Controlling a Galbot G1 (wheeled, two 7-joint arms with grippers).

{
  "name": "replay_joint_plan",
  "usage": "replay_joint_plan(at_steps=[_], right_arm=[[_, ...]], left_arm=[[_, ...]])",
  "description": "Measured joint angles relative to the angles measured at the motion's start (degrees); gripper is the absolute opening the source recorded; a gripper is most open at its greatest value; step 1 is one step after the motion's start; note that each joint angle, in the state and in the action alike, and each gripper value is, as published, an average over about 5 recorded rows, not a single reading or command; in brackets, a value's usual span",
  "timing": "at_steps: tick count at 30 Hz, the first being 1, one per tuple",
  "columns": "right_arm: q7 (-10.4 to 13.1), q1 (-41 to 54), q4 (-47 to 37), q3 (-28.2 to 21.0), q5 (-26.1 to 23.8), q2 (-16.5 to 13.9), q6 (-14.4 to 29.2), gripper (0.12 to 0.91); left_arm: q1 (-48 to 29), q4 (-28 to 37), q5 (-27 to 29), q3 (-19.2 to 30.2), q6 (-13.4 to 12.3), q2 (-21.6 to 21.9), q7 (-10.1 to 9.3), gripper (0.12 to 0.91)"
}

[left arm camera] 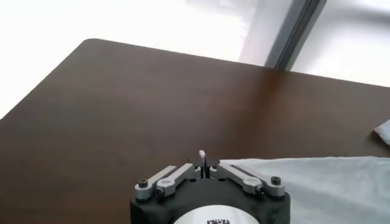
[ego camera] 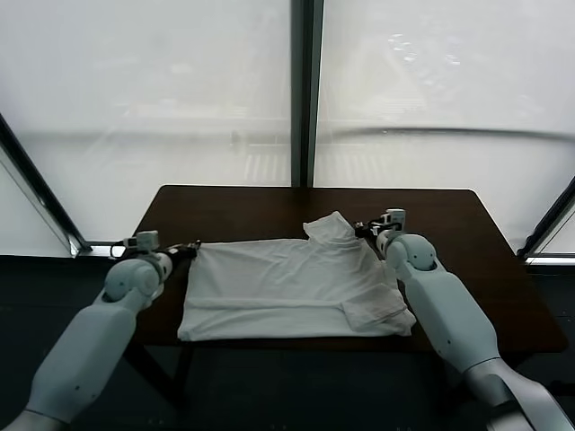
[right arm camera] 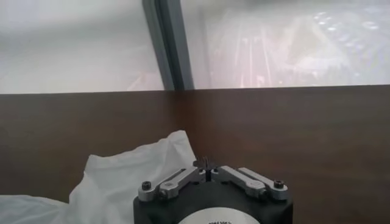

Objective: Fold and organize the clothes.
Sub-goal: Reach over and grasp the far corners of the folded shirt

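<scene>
I need to take the peak nearer its top (ego camera: 339, 217) with my right gripper, as the T-shirt's peak sticks out past that gripper's shut fingers, and straighten the T-shirt's far edge before folding.
The white T-shirt (ego camera: 287, 283) lies spread and wrinkled on the dark brown table (ego camera: 243, 208), plain side up. My left gripper (ego camera: 191, 247) is at the shirt's far left corner. In the left wrist view this left gripper (left arm camera: 202, 159) is shut, with a small tuft of white cloth sticking out between the fingertips and the T-shirt (left arm camera: 323, 179) lying beside them. My right gripper (ego camera: 361, 230) is at the shirt's far right corner, where the cloth stands up in a peak. In the right wrist view the right gripper (right arm camera: 206, 163) is shut, with the raised T-shirt (right arm camera: 134, 176) meeting its tips.
The table behind the shirt (ego camera: 269, 199) is bare wood up to its back edge. Behind it stands a bright window with a dark upright post (ego camera: 305, 90). The shirt's near hem lies close to the table's front edge (ego camera: 296, 343).
</scene>
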Motion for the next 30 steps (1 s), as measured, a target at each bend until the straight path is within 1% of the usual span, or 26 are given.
replay_joint_plan(at_steps=[3, 5, 6, 9, 10, 12, 13, 14, 16, 17, 18, 20, 21, 24, 25, 28, 30], right_arm=[[-0.12, -0.03, -0.31, -0.11, -0.53, 0.19, -0.24, 0.148], [-0.29, 0.08, -0.57, -0.18, -1.12, 0.38, -0.32, 0.198], [-0.45, 0.18, -0.74, -0.22, -1.45, 0.49, -0.33, 0.241], [-1.00, 0.62, -1.38, -0.43, -2.31, 0.73, -0.33, 0.415], [-1.19, 0.77, -1.60, -0.52, -2.54, 0.80, -0.32, 0.490], [-1.49, 1.00, -1.96, -0.69, -2.82, 0.92, -0.31, 0.604], [-1.58, 1.08, -2.09, -0.78, -2.89, 0.97, -0.31, 0.679], [-1.63, 1.13, -2.21, -0.87, -2.93, 1.03, -0.31, 0.735], [-1.67, 1.20, -2.43, -1.07, -3.07, 1.13, -0.30, 0.832], [-1.69, 1.22, -2.54, -1.17, -3.17, 1.19, -0.29, 0.862], [-1.72, 1.23, -2.64, -1.27, -3.30, 1.24, -0.28, 0.870], [-1.78, 1.24, -2.78, -1.42, -3.57, 1.32, -0.27, 0.858], [-1.81, 1.21, -2.81, -1.46, -3.66, 1.36, -0.27, 0.832], [-1.80, 1.04, -2.82, -1.48, -3.83, 1.44, -0.21, 0.692], [-1.79, 0.98, -2.82, -1.46, -3.85, 1.46, -0.19, 0.621], [-1.75, 0.85, -2.81, -1.37, -3.88, 1.45, -0.17, 0.444], [-1.74, 0.78, -2.80, -1.34, -3.88, 1.42, -0.17, 0.365]], left_arm=[[0.01, -0.12, -0.04, -0.09, -0.03, -0.03, -0.01, 0.180], [0.04, -0.04, 0.02, -0.06, -0.03, -0.08, -0.02, 0.180], [0.06, 0.02, 0.06, -0.04, -0.03, -0.12, -0.02, 0.180], [0.10, 0.15, 0.16, 0.02, -0.02, -0.22, -0.01, 0.180], [0.11, 0.17, 0.17, 0.05, 0.00, -0.24, -0.01, 0.180], [0.12, 0.19, 0.19, 0.10, 0.03, -0.27, 0.00, 0.180], [0.12, 0.20, 0.19, 0.12, 0.04, -0.29, 0.00, 0.180], [0.13, 0.21, 0.20, 0.13, 0.05, -0.30, 0.01, 0.180], [0.17, 0.23, 0.24, 0.14, 0.07, -0.33, 0.02, 0.180], [0.20, 0.24, 0.27, 0.14, 0.08, -0.33, 0.03, 0.180], [0.23, 0.25, 0.29, 0.14, 0.09, -0.34, 0.04, 0.180], [0.28, 0.28, 0.33, 0.14, 0.10, -0.34, 0.05, 0.180], [0.29, 0.29, 0.34, 0.14, 0.11, -0.34, 0.05, 0.180], [0.34, 0.28, 0.35, 0.14, 0.12, -0.32, 0.06, 0.180], [0.37, 0.27, 0.35, 0.14, 0.13, -0.30, 0.06, 0.180], [0.47, 0.23, 0.36, 0.14, 0.14, -0.27, 0.07, 0.180], [0.56, 0.19, 0.38, 0.11, 0.14, -0.26, 0.08, 0.180]])
